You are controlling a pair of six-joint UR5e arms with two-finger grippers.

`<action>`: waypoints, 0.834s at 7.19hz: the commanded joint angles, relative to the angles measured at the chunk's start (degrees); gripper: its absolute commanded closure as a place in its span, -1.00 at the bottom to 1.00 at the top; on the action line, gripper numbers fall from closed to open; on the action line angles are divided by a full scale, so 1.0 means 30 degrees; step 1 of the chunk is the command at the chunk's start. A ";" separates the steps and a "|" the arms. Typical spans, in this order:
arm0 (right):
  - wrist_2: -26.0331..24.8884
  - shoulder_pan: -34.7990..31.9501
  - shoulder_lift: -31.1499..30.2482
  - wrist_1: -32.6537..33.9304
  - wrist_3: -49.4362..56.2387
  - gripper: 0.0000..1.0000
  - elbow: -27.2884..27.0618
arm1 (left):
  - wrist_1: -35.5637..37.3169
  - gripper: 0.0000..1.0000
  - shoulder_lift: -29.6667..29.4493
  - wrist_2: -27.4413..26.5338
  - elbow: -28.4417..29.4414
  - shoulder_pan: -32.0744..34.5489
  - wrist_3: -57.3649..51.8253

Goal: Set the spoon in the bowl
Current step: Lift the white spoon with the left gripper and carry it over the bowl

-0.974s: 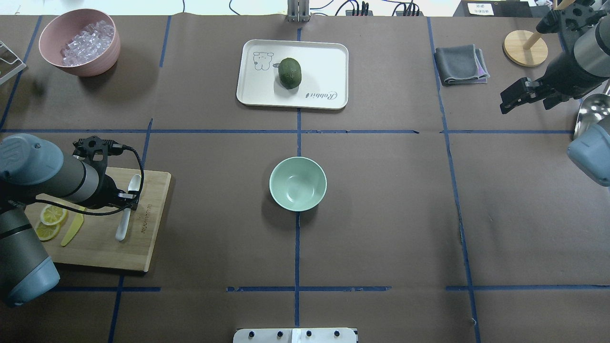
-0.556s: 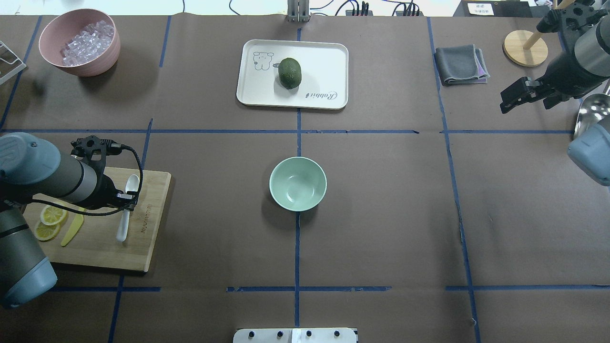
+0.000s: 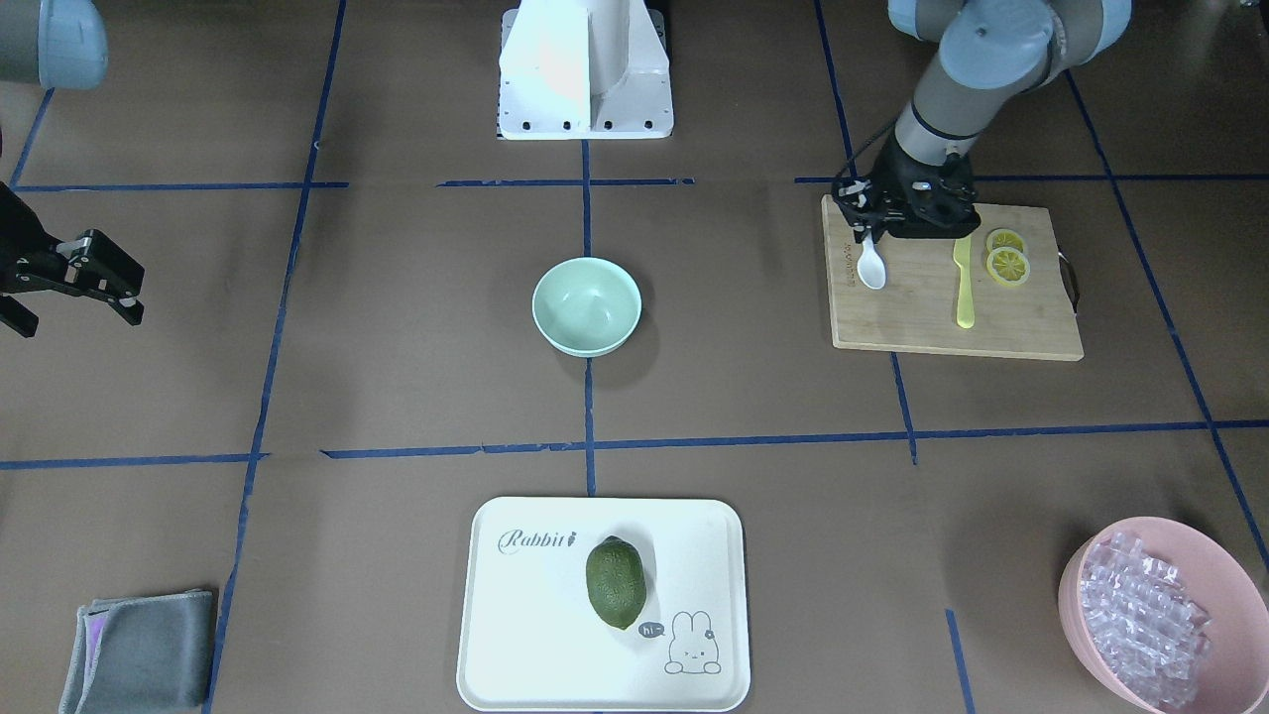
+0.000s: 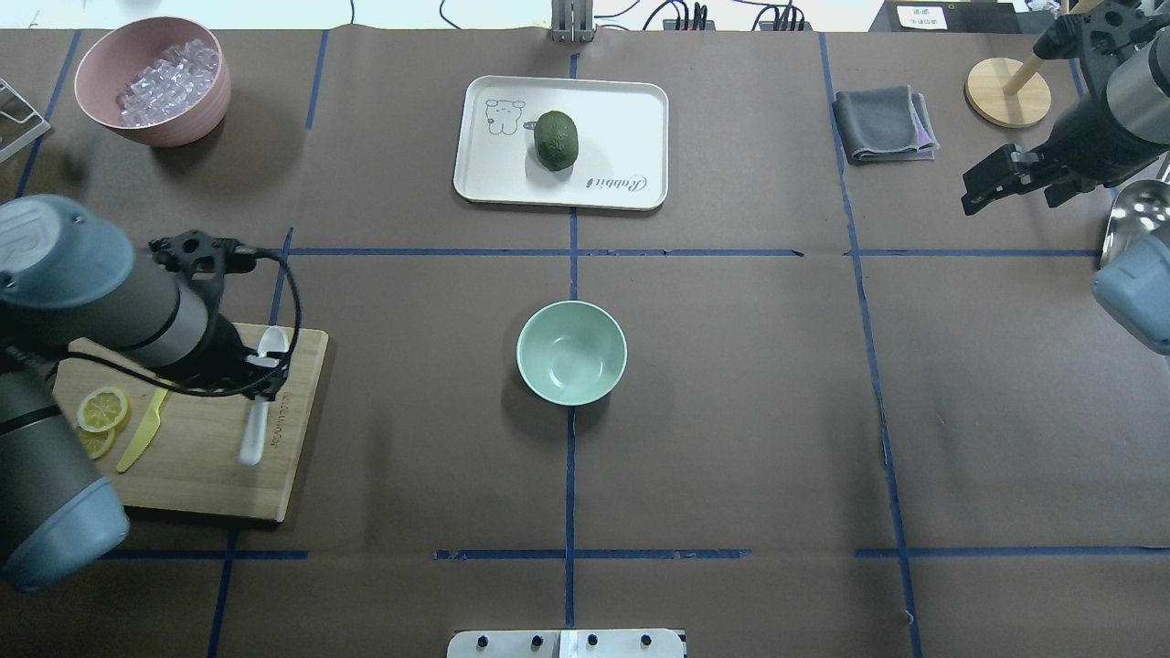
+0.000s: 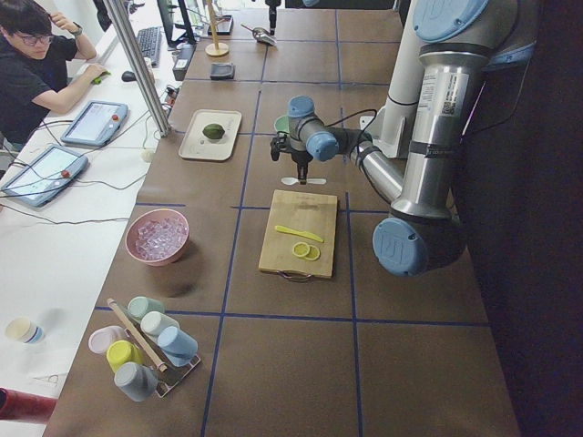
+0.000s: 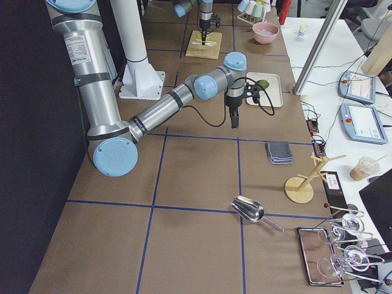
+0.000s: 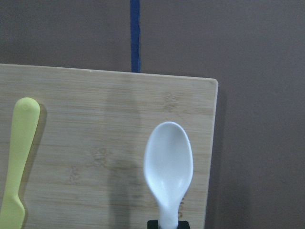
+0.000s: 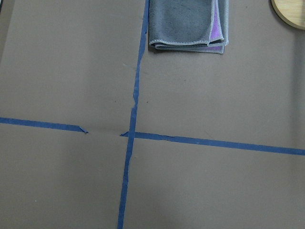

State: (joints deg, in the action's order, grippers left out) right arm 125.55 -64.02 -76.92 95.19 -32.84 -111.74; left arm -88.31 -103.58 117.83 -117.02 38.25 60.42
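I need to release the white spoon from my left gripper inside the mint-green bowl (image 3: 583, 303), scoop toward the white tray.
The white spoon (image 4: 259, 416) hangs in my left gripper (image 4: 261, 373), which is shut on its handle and holds it a little above the wooden cutting board (image 4: 196, 475). The scoop (image 7: 168, 162) points away from me, over the board's right edge. The spoon also shows in the front view (image 3: 870, 266) under the left gripper (image 3: 872, 226). The mint-green bowl (image 4: 571, 353) stands empty at the table's middle, well to the right of the spoon; it also shows in the front view (image 3: 586, 305). My right gripper (image 4: 985, 190) is open and empty, high at the far right.
A yellow knife (image 4: 142, 429) and lemon slices (image 4: 102, 408) lie on the board. A pink bowl of ice cubes (image 4: 151, 78) stands far left. A white tray (image 4: 631, 110) with a green fruit (image 4: 557, 139) sits behind the bowl. A grey cloth (image 4: 884, 123), a wooden stand (image 4: 1007, 91) and a metal scoop (image 4: 1133, 215) are at the right.
My left gripper has risen off the cutting board with the spoon in it and shifted slightly right. The right arm has barely moved.
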 commanded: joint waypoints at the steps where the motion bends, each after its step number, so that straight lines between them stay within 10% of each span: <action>1: 0.0567 -0.0425 -0.0432 -0.0058 0.0136 -1.00 -0.0048 | 0.3357 1.00 -0.5033 0.0097 0.0302 -0.0326 0.2220; 6: 0.0601 -0.0514 -0.0435 -0.0059 0.0108 -1.00 -0.0048 | -0.1617 1.00 -1.1263 -0.0020 0.9035 -0.2906 0.7603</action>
State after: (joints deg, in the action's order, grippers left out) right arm 127.35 -65.44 -78.22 95.07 -32.45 -111.83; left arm -91.28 -136.02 117.83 -92.78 30.29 82.44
